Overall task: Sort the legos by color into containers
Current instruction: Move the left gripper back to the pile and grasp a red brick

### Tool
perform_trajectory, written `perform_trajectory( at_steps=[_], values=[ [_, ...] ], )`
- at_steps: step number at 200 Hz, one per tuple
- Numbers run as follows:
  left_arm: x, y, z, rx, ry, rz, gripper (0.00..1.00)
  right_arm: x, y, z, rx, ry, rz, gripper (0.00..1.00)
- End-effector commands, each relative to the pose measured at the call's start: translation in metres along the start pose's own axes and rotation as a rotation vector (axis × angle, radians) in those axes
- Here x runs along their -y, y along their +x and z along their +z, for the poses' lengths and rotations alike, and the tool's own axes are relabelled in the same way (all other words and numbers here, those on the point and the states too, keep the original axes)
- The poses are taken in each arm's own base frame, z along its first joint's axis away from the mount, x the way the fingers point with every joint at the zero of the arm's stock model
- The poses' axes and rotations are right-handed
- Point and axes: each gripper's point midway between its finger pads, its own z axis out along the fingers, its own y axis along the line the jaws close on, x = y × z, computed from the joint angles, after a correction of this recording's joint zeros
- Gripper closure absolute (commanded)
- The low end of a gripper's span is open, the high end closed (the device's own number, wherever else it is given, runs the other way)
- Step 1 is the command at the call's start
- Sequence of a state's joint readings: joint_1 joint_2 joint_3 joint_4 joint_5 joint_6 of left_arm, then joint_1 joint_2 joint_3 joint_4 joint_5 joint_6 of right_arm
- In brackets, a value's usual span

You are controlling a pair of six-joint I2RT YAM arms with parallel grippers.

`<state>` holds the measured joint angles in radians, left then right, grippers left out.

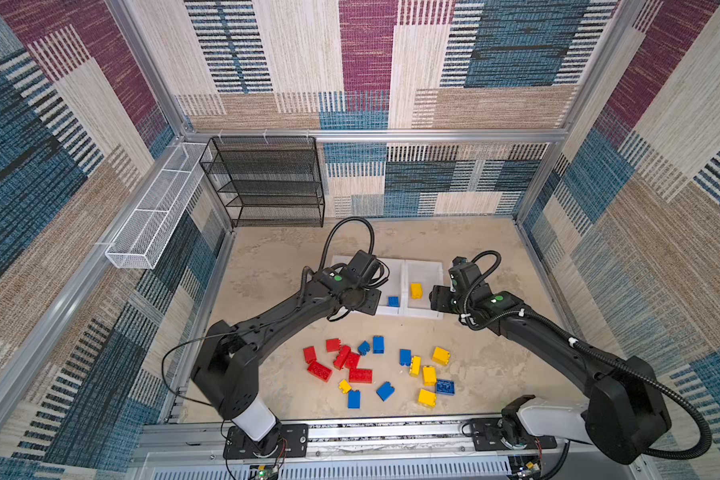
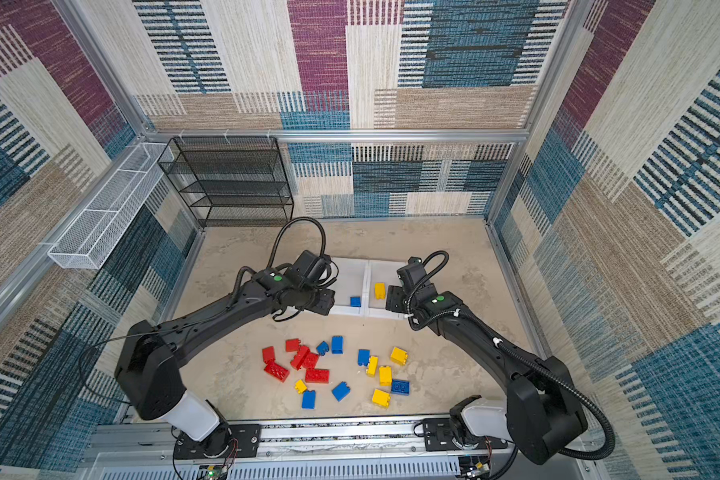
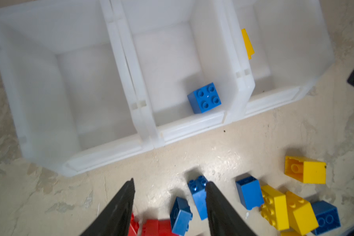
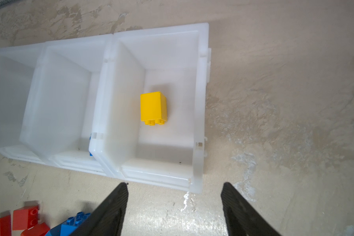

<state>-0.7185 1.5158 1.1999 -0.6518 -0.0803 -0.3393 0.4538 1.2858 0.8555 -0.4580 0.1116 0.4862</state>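
Next, my left gripper grabs the middle of the long red lego [image 1: 341,357] between the small red lego and the red one beside a blue lego.
Three joined white containers [image 1: 427,268] stand mid-table; my left arm covers the left one in both top views. A blue lego [image 3: 204,98] lies in the middle bin and a yellow lego [image 4: 153,108] in the right bin. The left bin [image 3: 49,85] shows nothing inside. Loose legos lie nearer the front: a red group [image 1: 341,361], scattered blue ones [image 1: 385,390] and a yellow group [image 1: 429,374]. My left gripper [image 3: 170,181] hangs open and empty above the table before the bins. The right gripper [image 4: 174,183] is open and empty before the right bin.
A black mesh shelf rack [image 1: 267,183] stands at the back left, with a long white wire basket [image 1: 154,212] on the left wall. Patterned walls close in three sides. The arms' base rail [image 1: 350,432] runs along the front edge.
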Motion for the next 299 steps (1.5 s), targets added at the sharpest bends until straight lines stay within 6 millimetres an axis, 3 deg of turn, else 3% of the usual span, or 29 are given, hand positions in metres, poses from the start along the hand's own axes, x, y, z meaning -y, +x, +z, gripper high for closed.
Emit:
perform_trajectory(
  at_steps=[1,33,73,178,299],
  values=[
    [-0.015,0.033,-0.008,-0.025,-0.023,-0.065,0.41,-0.006,-0.005,0.000,0.019,-0.027,0.012,0.25],
    [-0.023,0.086,-0.009,-0.085,0.004,-0.129,0.43,-0.008,-0.006,0.002,0.017,-0.031,0.009,0.26],
    [-0.021,0.117,0.001,-0.157,0.018,-0.121,0.44,-0.008,-0.004,0.005,0.007,-0.034,0.017,0.26],
    [-0.014,0.136,0.034,-0.273,-0.032,-0.042,0.53,-0.007,-0.001,0.004,0.001,-0.034,0.025,0.27],
    [-0.029,0.133,0.037,-0.255,-0.119,-0.026,0.60,-0.007,0.001,0.004,-0.005,-0.036,0.026,0.27]
  ],
)
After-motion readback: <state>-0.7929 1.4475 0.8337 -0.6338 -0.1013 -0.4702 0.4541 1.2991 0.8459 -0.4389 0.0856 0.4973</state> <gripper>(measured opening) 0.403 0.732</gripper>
